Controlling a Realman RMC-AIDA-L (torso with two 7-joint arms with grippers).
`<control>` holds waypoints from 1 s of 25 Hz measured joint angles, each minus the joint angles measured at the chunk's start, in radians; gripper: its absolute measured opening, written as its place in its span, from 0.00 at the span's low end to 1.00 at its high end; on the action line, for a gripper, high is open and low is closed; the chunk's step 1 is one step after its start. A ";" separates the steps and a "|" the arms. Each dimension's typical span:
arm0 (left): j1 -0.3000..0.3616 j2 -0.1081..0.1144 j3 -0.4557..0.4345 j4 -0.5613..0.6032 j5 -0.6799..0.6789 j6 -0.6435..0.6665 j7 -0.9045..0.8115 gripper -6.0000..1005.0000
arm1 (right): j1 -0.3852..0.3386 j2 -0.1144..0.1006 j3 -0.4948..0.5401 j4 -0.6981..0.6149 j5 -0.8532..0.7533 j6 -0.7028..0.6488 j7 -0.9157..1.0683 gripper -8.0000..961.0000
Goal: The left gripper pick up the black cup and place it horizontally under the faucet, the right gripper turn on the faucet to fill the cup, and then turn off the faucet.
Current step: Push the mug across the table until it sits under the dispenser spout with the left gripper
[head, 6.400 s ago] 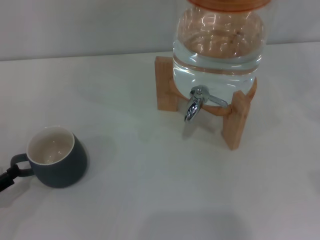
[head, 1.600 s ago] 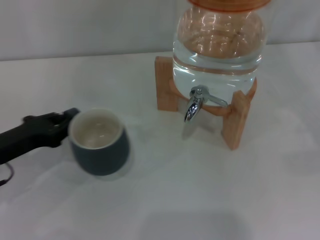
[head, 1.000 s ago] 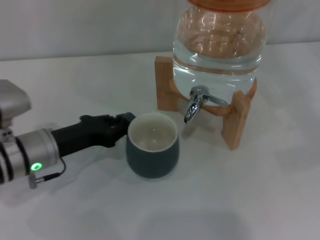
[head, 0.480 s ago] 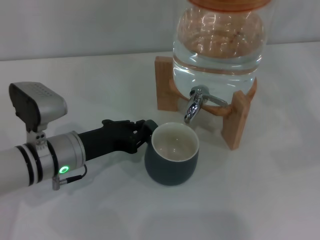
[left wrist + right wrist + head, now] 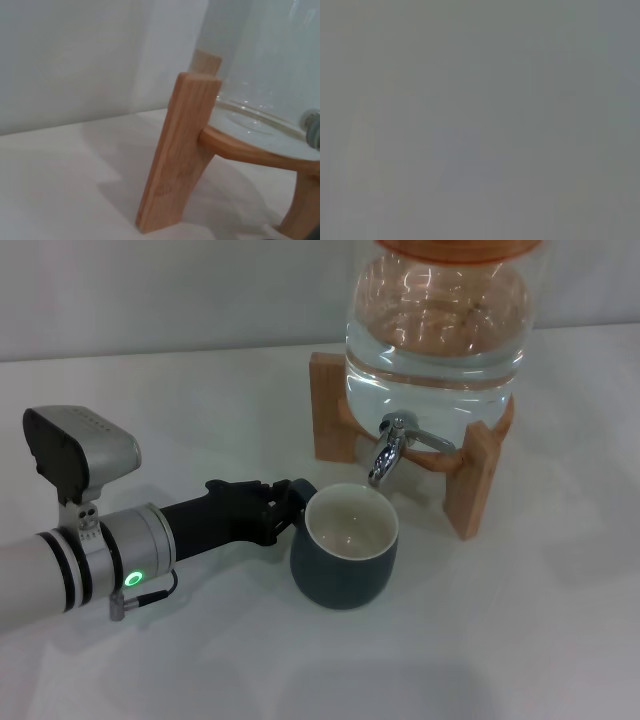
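I need to lower the black cup (image 5: 375,578) onto the white table and then let go of it with my left gripper, just below the tip of the chrome faucet.
The black cup (image 5: 344,548), dark grey with a cream inside, is held upright a little above the white table just below and in front of the chrome faucet (image 5: 388,447). My left gripper (image 5: 290,508) reaches in from the left and is shut on the black cup's handle side. The faucet sticks out of a clear water jug (image 5: 436,330) on a wooden stand (image 5: 470,480). One stand leg (image 5: 177,150) and the jug's glass fill the left wrist view. The right gripper is out of view; the right wrist view is plain grey.
The jug and its wooden stand take up the back right of the white table (image 5: 200,410). A pale wall (image 5: 150,290) runs behind the table.
My left gripper has carried the cup from the front left across to the faucet. Over the last half second it has hardly moved.
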 joint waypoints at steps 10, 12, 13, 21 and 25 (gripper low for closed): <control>-0.009 0.000 0.025 -0.009 -0.002 0.020 -0.012 0.18 | 0.000 0.000 0.000 0.011 -0.003 0.001 0.000 0.88; -0.012 0.000 0.026 -0.012 -0.002 0.021 -0.013 0.18 | 0.001 0.000 0.000 0.011 -0.003 0.001 0.000 0.88; -0.013 0.000 0.026 -0.012 -0.001 0.021 -0.013 0.18 | 0.002 0.000 0.000 0.011 -0.003 0.001 0.000 0.88; -0.021 0.001 0.034 -0.013 0.001 0.045 -0.012 0.18 | 0.004 0.000 0.000 0.011 -0.004 -0.005 0.000 0.88; -0.024 0.000 0.050 -0.008 -0.002 0.066 -0.004 0.18 | 0.006 0.000 0.000 0.012 -0.006 -0.007 -0.006 0.88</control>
